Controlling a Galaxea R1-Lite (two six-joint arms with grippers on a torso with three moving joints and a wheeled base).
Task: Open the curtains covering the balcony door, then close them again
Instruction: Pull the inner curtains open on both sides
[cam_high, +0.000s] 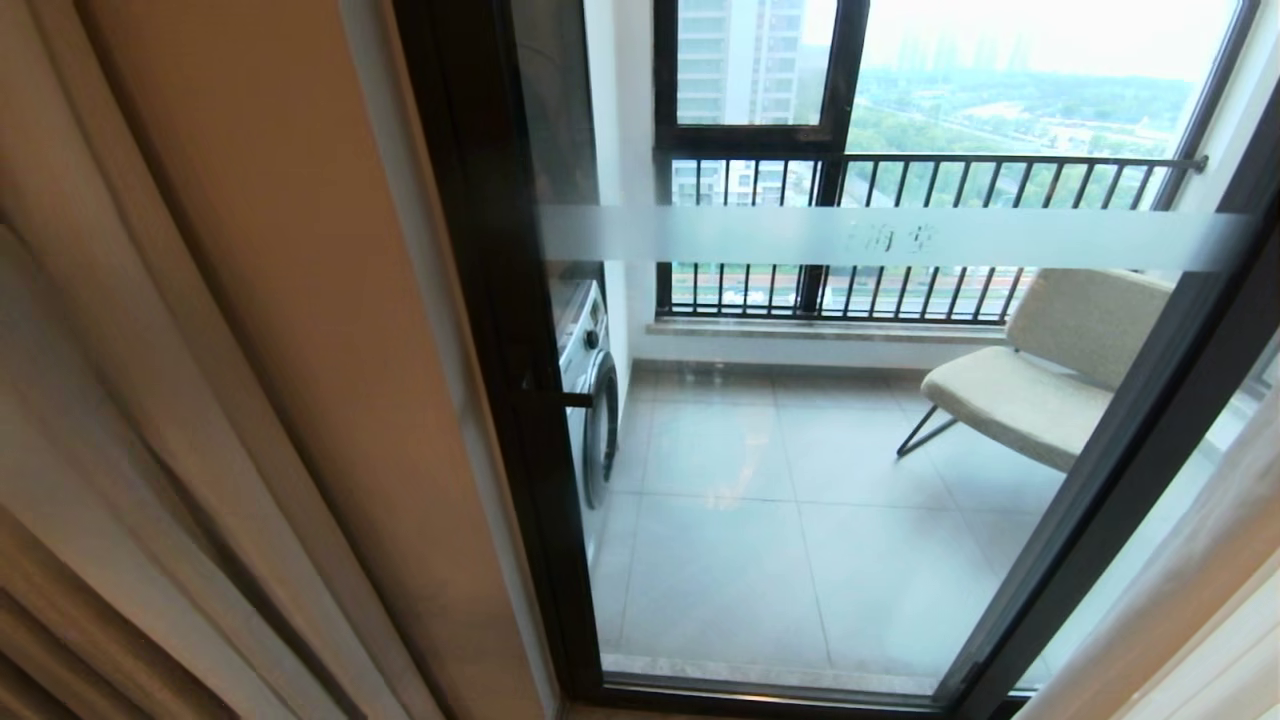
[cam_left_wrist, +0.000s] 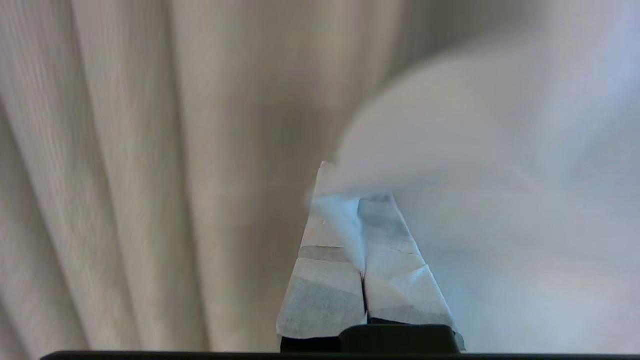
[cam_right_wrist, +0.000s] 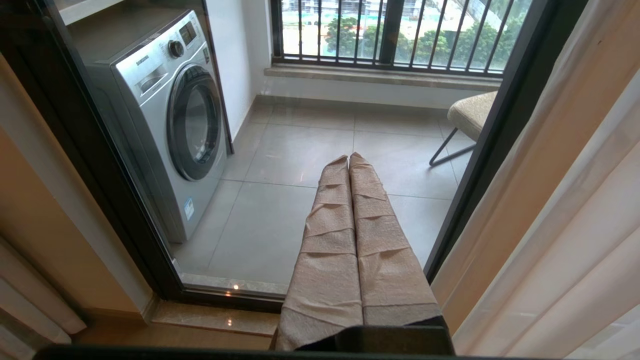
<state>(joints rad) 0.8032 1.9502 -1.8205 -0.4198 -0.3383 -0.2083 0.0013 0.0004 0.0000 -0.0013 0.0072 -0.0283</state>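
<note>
Next, my left gripper lets go of the pale sheer curtain alongside the beige drapes, next to the tan wall (cam_high: 180, 306) by the balcony door.
The balcony door (cam_high: 500, 300) stands uncovered, its glass crossed by a frosted strip (cam_high: 900, 237). The curtains hang bunched at both sides: beige drapes (cam_high: 150, 400) on the left, cream sheers (cam_high: 1200, 600) on the right. Neither arm shows in the head view. In the left wrist view my left gripper (cam_left_wrist: 357, 197) is shut, its taped fingers (cam_left_wrist: 325, 290) pressed together. A pale sheer (cam_left_wrist: 500, 175) lies over the tips with a sliver running down between them. Pleated beige drape (cam_left_wrist: 125, 175) hangs beside it. My right gripper (cam_right_wrist: 349, 157) is shut and empty, pointing at the glass between the curtains (cam_right_wrist: 575, 200).
Behind the glass a washing machine (cam_high: 590, 390) stands at the left, also seen as the washing machine (cam_right_wrist: 165, 115) in the right wrist view. A beige chair (cam_high: 1040, 370) sits at the right, and a black railing (cam_high: 930, 200) runs along the far window. The door sill (cam_right_wrist: 215, 320) lies below.
</note>
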